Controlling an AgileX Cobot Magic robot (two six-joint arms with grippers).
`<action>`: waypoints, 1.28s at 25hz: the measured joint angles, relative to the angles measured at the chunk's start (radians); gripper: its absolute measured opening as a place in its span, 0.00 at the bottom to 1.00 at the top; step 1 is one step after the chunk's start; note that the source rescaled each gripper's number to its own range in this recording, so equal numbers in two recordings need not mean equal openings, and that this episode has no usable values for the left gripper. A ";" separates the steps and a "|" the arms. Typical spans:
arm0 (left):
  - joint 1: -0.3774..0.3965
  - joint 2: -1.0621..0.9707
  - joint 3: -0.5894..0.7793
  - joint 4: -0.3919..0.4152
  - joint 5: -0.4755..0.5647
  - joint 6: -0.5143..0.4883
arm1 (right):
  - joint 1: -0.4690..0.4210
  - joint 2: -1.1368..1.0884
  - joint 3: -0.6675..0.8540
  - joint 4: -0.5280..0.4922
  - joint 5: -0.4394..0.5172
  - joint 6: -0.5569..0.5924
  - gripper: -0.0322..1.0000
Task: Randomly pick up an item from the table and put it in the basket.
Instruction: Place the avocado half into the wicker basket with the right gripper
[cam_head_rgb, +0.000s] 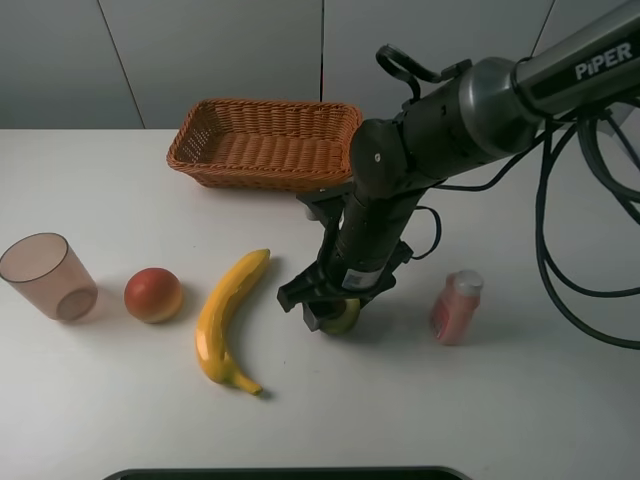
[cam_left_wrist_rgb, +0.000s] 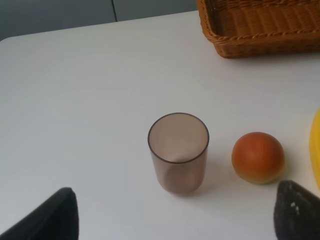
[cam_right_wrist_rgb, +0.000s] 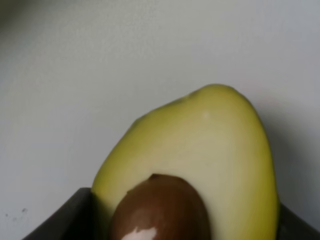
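Next, my right gripper lets go of the halved avocado in the middle of the wicker basket (cam_head_rgb: 275, 148), close to the basket's front side.
The halved avocado (cam_head_rgb: 343, 319) lies on the white table (cam_head_rgb: 520, 410) right of the banana, mostly hidden under my right gripper (cam_head_rgb: 333, 308). In the right wrist view the avocado (cam_right_wrist_rgb: 210, 150) fills the frame, cut face with brown pit showing, and the two dark fingers (cam_right_wrist_rgb: 65, 217) press against its two sides. The wicker basket (cam_head_rgb: 265, 142) stands at the back centre, with nothing visible in it, and its corner shows in the left wrist view (cam_left_wrist_rgb: 260, 30). My left gripper (cam_left_wrist_rgb: 177, 210) is open and empty above the table, near the cup.
A yellow banana (cam_head_rgb: 228, 312), a red-orange fruit (cam_head_rgb: 153, 294) (cam_left_wrist_rgb: 258, 157) and a translucent pinkish cup (cam_head_rgb: 47, 275) (cam_left_wrist_rgb: 178, 151) stand left of the avocado. A small pink bottle (cam_head_rgb: 457, 307) stands to its right. A dark tray edge (cam_head_rgb: 290, 473) runs along the front.
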 joint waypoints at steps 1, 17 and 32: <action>0.000 0.000 0.000 0.000 0.000 0.000 | 0.000 -0.018 0.000 0.000 0.003 0.000 0.03; 0.000 0.000 0.000 0.000 0.000 0.000 | -0.060 -0.181 -0.470 -0.376 -0.101 0.000 0.03; 0.000 0.000 0.000 0.000 0.000 -0.007 | -0.129 0.311 -0.844 -0.383 -0.154 0.000 0.03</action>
